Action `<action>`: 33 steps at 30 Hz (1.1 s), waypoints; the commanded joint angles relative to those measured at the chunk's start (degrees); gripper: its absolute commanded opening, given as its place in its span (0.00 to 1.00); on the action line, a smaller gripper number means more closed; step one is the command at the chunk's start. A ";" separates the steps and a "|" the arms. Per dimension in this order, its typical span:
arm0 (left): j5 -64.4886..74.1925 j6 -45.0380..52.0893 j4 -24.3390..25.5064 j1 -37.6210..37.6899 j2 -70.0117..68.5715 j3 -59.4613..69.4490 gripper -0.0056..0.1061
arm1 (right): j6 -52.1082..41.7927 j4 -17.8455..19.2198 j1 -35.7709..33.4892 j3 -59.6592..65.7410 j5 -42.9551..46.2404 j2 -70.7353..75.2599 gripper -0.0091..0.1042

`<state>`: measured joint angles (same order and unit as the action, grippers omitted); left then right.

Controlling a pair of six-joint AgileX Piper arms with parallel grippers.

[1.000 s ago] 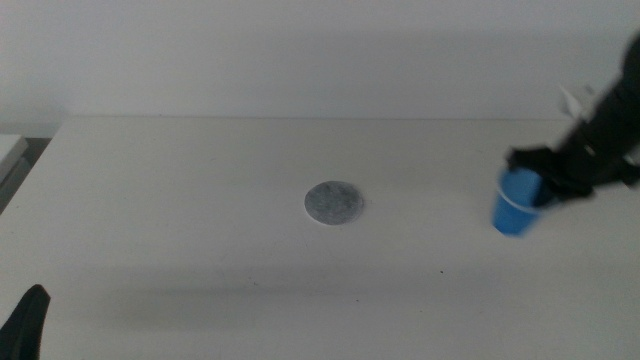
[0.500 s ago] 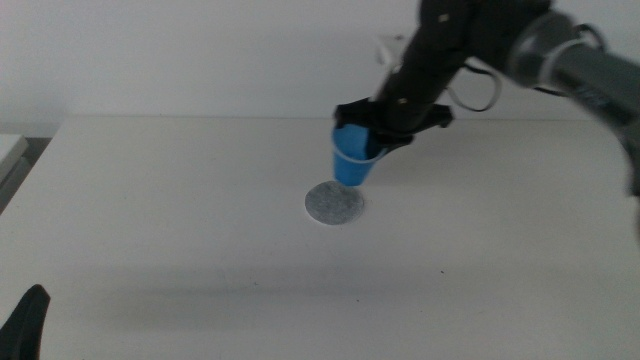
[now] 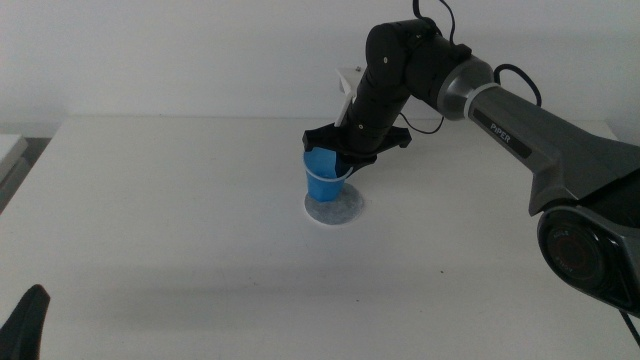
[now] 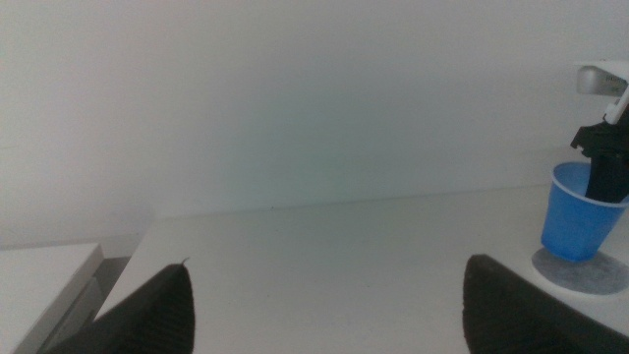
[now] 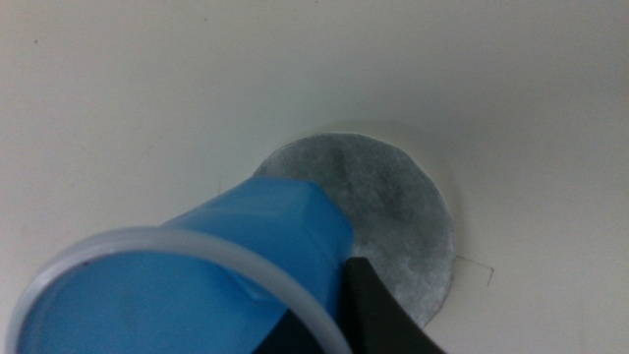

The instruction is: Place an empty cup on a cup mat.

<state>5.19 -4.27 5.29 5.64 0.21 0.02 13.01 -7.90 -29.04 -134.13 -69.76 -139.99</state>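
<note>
My right gripper should set the blue cup down on the bare part of the grey cup mat [image 3: 342, 207] [image 5: 370, 273].
The blue cup [image 3: 324, 178] is held slightly tilted just above the grey speckled cup mat [image 3: 340, 209] in the middle of the table. My right gripper [image 3: 345, 155] is shut on the cup's rim, one jaw inside and one outside. The right wrist view shows the cup [image 5: 197, 275] pinched at its whitish rim, with the mat [image 5: 393, 221] under and beyond it. The left wrist view shows the cup [image 4: 580, 214] held just over the mat [image 4: 590, 275] far off. My left gripper [image 4: 324, 315] is open and empty at the table's front left corner [image 3: 25, 320].
The white table [image 3: 180, 230] ends at a wall behind. A pale shelf edge [image 3: 10, 150] lies beyond the table's left side. The right arm [image 3: 520, 125] reaches across from the right.
My right gripper carried the cup from the right side leftward over the table and is lowering it towards the mat. The left gripper has not moved.
</note>
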 commanded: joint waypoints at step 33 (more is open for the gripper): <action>-0.29 -0.16 -0.25 0.19 -0.21 -0.02 0.89 | -0.97 3.88 -0.11 5.01 -0.20 0.64 0.21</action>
<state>5.19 -4.27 5.29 5.64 0.21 0.02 12.60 -4.34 -29.04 -129.34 -69.96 -139.52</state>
